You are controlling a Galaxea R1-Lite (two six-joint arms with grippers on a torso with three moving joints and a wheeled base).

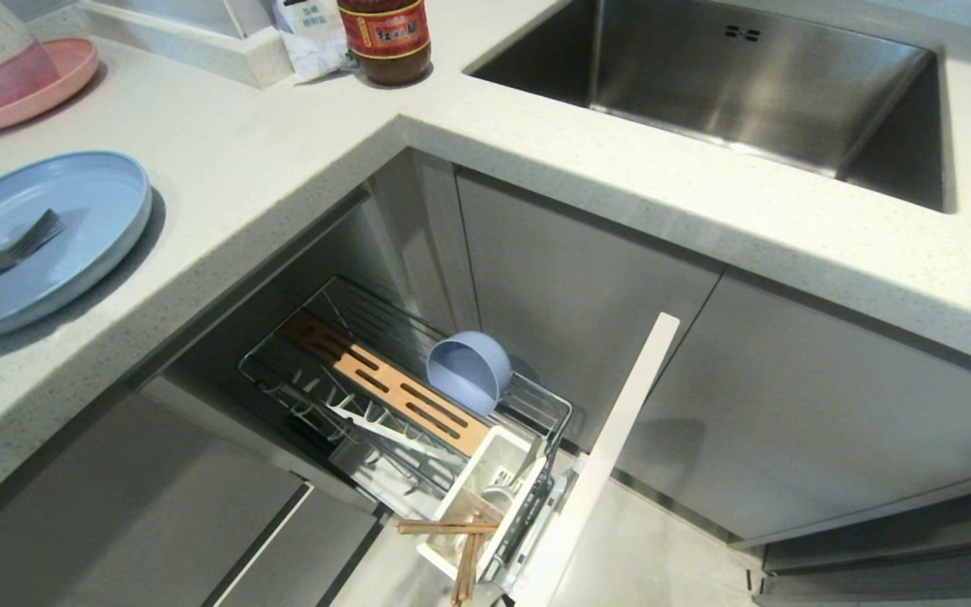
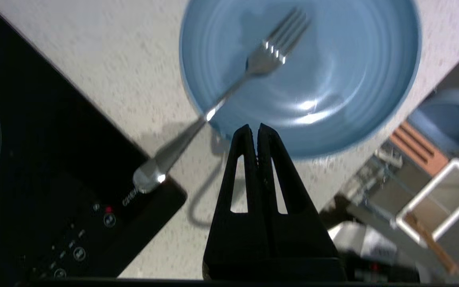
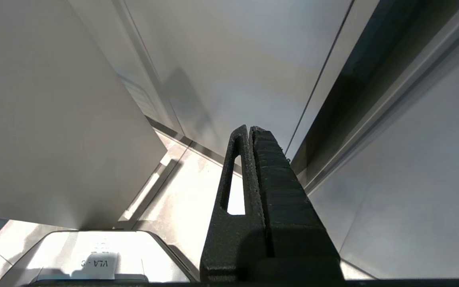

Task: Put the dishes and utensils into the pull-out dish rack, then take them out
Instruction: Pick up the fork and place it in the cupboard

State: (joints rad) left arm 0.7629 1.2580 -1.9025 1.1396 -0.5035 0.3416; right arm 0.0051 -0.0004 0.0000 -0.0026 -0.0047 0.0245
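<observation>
Next, I open my shut left gripper, as the silver fork's handle slants to one side of it, then turn it in line and take the fork's thin neck [image 2: 231, 91].
The light-blue plate [image 1: 39, 240] [image 2: 333, 71] lies on the counter at the left, with the silver fork [image 1: 9, 251] [image 2: 233, 87] resting across it, handle overhanging the rim. Below the counter the pull-out dish rack [image 1: 401, 405] [image 2: 377, 175] stands open. The small blue bowl [image 1: 469, 371] [image 2: 452, 119] lies tilted on its side in the rack. The wooden chopsticks [image 1: 460, 544] [image 2: 430, 241] sit in the white utensil box [image 1: 485, 506]. My left gripper [image 2: 253, 127] hangs shut and empty above the plate's near rim. My right gripper [image 3: 249, 129] is shut, parked low by the cabinet fronts.
A pink plate [image 1: 26, 93] with a clear container, a sauce bottle [image 1: 384, 38] and a steel sink [image 1: 730, 84] line the counter's back. A black induction hob [image 2: 46, 167] lies beside the plate, under the fork's handle. The rack's pale door panel [image 1: 612, 447] juts out.
</observation>
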